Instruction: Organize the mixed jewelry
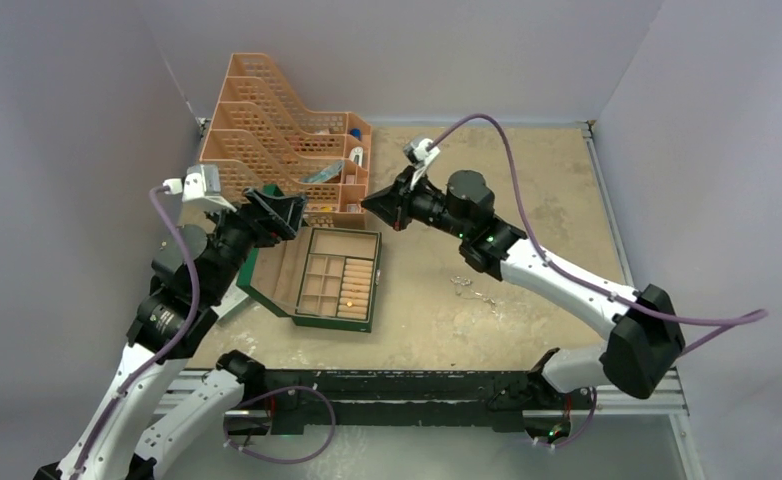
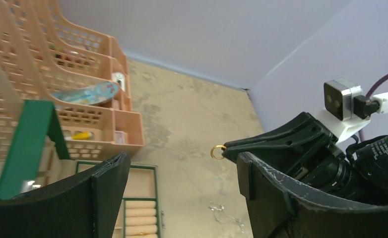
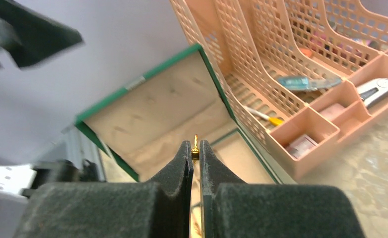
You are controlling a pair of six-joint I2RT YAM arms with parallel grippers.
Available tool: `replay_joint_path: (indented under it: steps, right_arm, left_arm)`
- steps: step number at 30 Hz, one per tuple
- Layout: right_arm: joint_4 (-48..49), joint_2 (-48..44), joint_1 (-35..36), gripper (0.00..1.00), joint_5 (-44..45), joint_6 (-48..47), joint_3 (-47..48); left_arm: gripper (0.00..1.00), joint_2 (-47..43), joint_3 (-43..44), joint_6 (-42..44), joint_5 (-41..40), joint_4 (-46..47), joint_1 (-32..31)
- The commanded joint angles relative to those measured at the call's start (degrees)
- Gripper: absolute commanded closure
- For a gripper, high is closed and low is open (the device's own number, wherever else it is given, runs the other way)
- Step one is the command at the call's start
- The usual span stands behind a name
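Note:
My right gripper is going to set the gold ring down between the beige rolls in the green jewelry box [image 1: 357, 278], behind the gold piece.
My right gripper [image 3: 194, 148] is shut on a thin gold ring [image 3: 195, 147], held in the air above the table just right of the green jewelry box [image 1: 339, 320]. In the left wrist view the ring [image 2: 218, 151] sticks out of the right gripper's tip. My left gripper [image 1: 285, 213] is open and empty, raised over the box's open lid, facing the right gripper. The box lies open with beige compartments; a gold piece [image 1: 347, 302] lies in one. Silvery chain pieces [image 1: 472, 291] lie on the table to the box's right, also in the left wrist view [image 2: 225, 213].
A peach mesh desk organizer [image 1: 277, 140] stands behind the box with small items in its front trays. Grey walls enclose the table on the left, back and right.

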Motion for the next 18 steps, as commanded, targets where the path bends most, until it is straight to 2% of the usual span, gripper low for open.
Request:
replay_joint_path:
  steps: [1, 10, 18]
  right_arm:
    - [-6.69, 3.23, 0.3, 1.0, -2.53, -14.75, 5.85]
    - [-27.38, 17.09, 0.9, 1.0, -6.51, -30.87, 20.78]
    - [-41.72, 27.07, 4.12, 1.0, -2.57, -40.19, 28.97]
  left_arm:
    - [0.21, -0.31, 1.65, 7.2, -7.82, -0.23, -0.02]
    - [0.21, -2.7, -1.33, 9.87, -14.83, 0.12, -0.02]
    - [0.22, -4.06, -2.46, 10.87, -17.73, 0.39, 0.06]
